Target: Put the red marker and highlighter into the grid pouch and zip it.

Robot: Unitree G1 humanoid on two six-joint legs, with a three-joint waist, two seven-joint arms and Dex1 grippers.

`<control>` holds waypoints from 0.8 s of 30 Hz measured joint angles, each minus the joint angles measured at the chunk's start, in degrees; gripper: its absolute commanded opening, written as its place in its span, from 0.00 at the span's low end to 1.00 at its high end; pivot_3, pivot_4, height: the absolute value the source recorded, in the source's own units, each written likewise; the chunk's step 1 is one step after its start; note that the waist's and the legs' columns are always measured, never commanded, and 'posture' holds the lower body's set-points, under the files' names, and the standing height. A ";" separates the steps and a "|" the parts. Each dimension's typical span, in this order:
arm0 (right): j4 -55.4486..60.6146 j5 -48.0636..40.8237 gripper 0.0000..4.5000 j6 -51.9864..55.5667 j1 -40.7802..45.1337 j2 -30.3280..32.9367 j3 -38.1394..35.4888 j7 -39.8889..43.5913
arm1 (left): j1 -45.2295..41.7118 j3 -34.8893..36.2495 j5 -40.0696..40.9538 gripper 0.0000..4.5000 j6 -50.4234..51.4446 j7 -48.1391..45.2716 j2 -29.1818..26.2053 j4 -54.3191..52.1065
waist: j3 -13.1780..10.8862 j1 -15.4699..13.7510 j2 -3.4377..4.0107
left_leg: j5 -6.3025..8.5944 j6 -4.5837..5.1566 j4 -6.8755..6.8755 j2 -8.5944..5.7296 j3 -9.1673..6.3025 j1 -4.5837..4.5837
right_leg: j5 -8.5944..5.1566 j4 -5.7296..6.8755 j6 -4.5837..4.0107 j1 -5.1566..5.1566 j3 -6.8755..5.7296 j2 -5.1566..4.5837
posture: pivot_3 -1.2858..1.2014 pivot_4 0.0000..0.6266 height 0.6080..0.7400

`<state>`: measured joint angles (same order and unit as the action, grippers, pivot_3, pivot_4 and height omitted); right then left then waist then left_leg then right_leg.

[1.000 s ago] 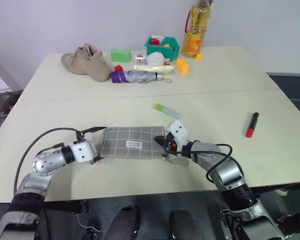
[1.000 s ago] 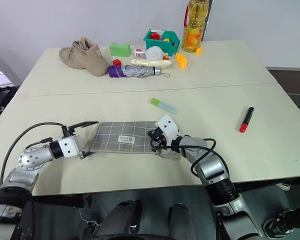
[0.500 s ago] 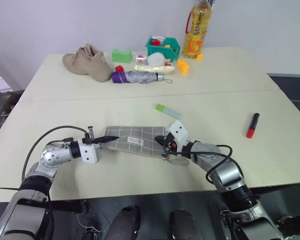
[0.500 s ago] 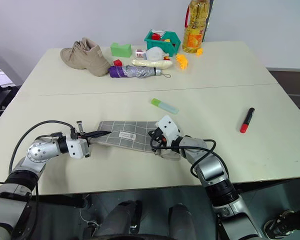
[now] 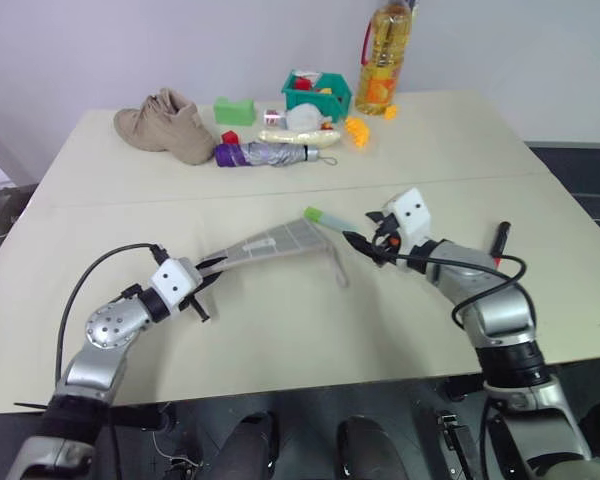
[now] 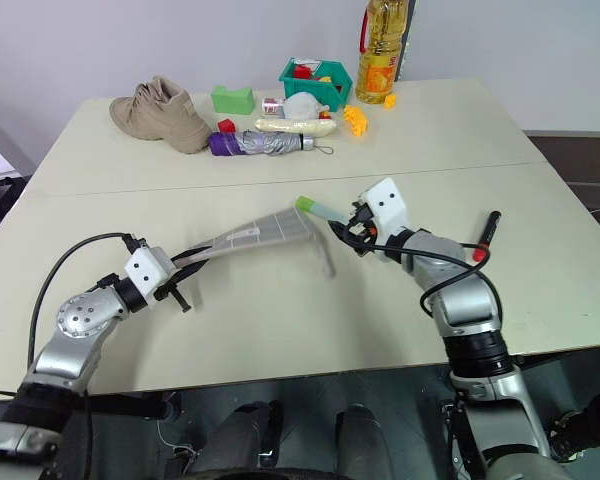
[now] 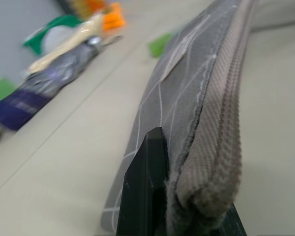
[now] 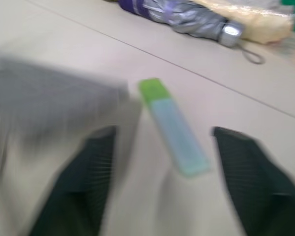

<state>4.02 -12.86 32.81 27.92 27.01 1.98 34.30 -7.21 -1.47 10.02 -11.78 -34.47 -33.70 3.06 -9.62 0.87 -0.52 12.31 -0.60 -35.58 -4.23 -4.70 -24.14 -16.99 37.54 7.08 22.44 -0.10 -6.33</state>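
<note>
The grid pouch's zip is closed, so next my right gripper grabs the dangling strap (image 5: pixel 340 270) and pulls it toward my left gripper before it picks up the highlighter.
The grid pouch (image 5: pixel 275 242), grey with white lines, hangs tilted above the table. My left gripper (image 5: pixel 208 268) is shut on its left end, and its strap (image 5: pixel 338 266) dangles from the raised right end. In the left wrist view the pouch's edge (image 7: pixel 206 108) is pinched beside my black finger (image 7: pixel 143 196). The highlighter (image 5: pixel 320 216), green-capped, lies just beyond the pouch's right end. My right gripper (image 5: pixel 363 244) hovers open close to it, fingers (image 8: pixel 83 187) spread either side of the highlighter (image 8: pixel 173 130). The red marker (image 6: pixel 487 232) lies to the right, partly behind my right arm.
At the table's far side are a tan shoe (image 5: pixel 165 120), a green block (image 5: pixel 235 110), a green basket (image 5: pixel 318 93), an oil bottle (image 5: pixel 383 60), a folded purple-grey umbrella (image 5: pixel 270 153) and a yellow toy (image 5: pixel 357 130). A seam crosses the table (image 5: pixel 130 195).
My left gripper has shut on the pouch's left end and rolled, tilting the pouch up. My right gripper let go of the right end, opened and rose toward the highlighter.
</note>
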 measured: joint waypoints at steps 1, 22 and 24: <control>0.30 -0.56 0.92 0.46 -0.19 0.31 -0.07 0.74 | 0.79 0.27 -0.30 0.00 1.94 1.38 0.59 -1.99 | 0.00 0.01 0.00 | 0.00 0.00 0.00 0.00 0.00 0.00 | 0.00 0.00 0.00 0.00 0.00 0.00 | 0.52 0.24 0.99; 1.19 -3.15 0.16 6.89 0.56 -7.86 3.47 -3.23 | 5.21 0.36 -4.98 0.00 11.48 6.90 5.74 -12.92 | 0.00 -0.27 0.00 | -0.02 -0.04 0.00 -0.04 0.01 -0.03 | 0.00 -0.04 -0.02 0.01 0.01 -0.07 | 0.52 0.24 0.99; 1.19 -3.14 0.02 7.13 0.61 -7.90 3.47 -3.61 | 5.18 0.35 -5.14 0.00 11.49 6.89 5.79 -12.92 | 0.00 -0.24 0.00 | -0.02 -0.04 0.01 -0.04 0.01 -0.03 | 0.00 -0.04 -0.02 0.01 0.01 -0.07 | 0.52 0.24 0.99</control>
<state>5.21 -16.00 39.94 28.53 19.11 5.45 30.69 -2.02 -1.12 4.89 -0.29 -27.58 -27.91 -9.86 -9.62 0.63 -0.51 12.29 -0.64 -35.58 -4.27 -4.70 -24.17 -16.99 37.50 7.06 22.46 -0.08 -6.40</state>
